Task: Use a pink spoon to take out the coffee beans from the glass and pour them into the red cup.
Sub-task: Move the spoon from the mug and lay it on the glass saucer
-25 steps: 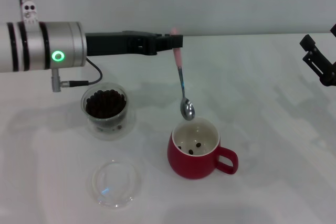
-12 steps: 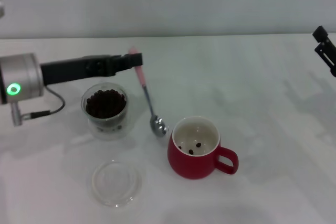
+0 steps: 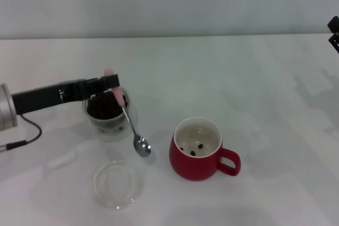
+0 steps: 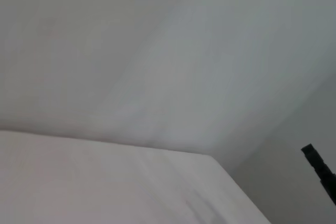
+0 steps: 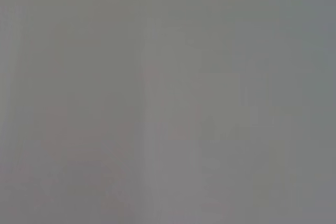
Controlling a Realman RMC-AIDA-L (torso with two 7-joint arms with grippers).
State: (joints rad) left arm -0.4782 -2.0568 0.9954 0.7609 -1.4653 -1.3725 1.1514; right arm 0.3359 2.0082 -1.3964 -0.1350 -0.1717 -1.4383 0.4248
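The pink spoon will go down on the flat clear glass dish (image 3: 112, 172) in front of the glass, set there by my left gripper.
My left gripper (image 3: 110, 84) is shut on the pale pink handle of the pink spoon (image 3: 128, 121), just above the glass (image 3: 107, 116). The spoon hangs down slanted, and its empty silver bowl sits low to the right of the glass, near the table. The glass holds many dark coffee beans (image 3: 104, 109). The red cup (image 3: 199, 149) stands to the right with a few beans on its off-white bottom and its handle pointing right. My right gripper (image 3: 334, 34) shows only as a dark tip at the far right edge.
A flat clear glass dish (image 3: 117, 184) lies on the white table (image 3: 238, 78) in front of the glass. A thin cable (image 3: 21, 140) hangs from my left arm at the left edge. The wrist views show only blank wall and table, and a dark tip at the right edge of the left one.
My left arm has drawn back to the left and come down, carrying the spoon from above the red cup to beside the glass. My right gripper has pulled further out of view.
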